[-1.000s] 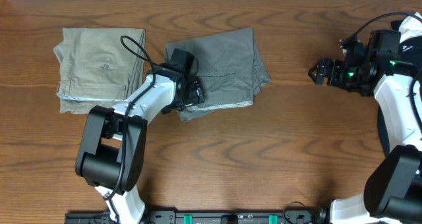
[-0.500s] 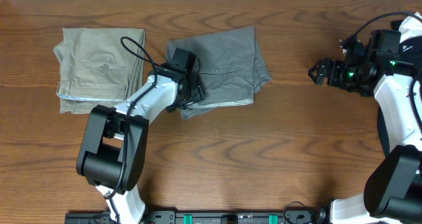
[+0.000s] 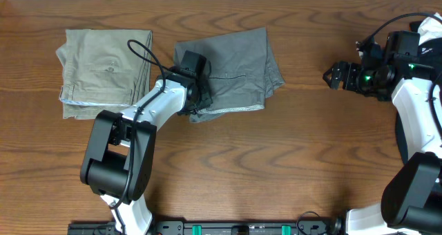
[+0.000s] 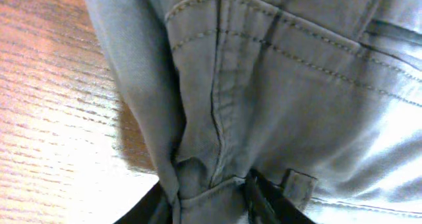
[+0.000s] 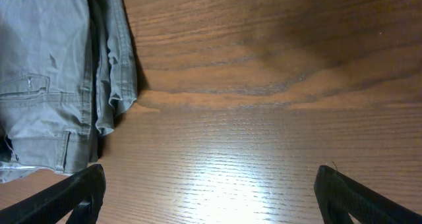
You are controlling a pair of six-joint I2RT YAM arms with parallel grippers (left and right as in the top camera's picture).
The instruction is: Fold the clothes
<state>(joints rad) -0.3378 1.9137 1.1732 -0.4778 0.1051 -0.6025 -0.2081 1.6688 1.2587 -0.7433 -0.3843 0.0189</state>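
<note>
Next, my left gripper opens wide and takes a bigger bunch (image 4: 223, 184) of the waistband before lifting the shorts, because it pinches only a narrow waistband fold, with the belt loop outside its fingers.
The clothes (image 3: 238, 66) are a mid-grey pair of shorts, folded into a rough square at the table's middle back. My left gripper (image 3: 195, 99) is at their lower left corner. In the left wrist view its two dark fingers (image 4: 262, 196) pinch a bunched fold of waistband seam (image 4: 204, 184) between them, so the left gripper (image 4: 208, 199) is shut on the cloth. My right gripper (image 3: 332, 76) hangs open to the right of the clothes, well apart from them. Through its wide jaws, the right gripper (image 5: 211, 191) sees bare wood, with the clothes (image 5: 46, 85) at upper left.
Folded khaki-beige trousers (image 3: 103, 70) lie at the back left, a short gap from the grey shorts. The brown wooden table (image 3: 276, 166) stretches in front and between the arms. The left arm's cable loops above its wrist.
The left jaws have drawn in on the waistband fold at the shorts' lower left corner, and that corner has shifted slightly. The right arm has not moved.
</note>
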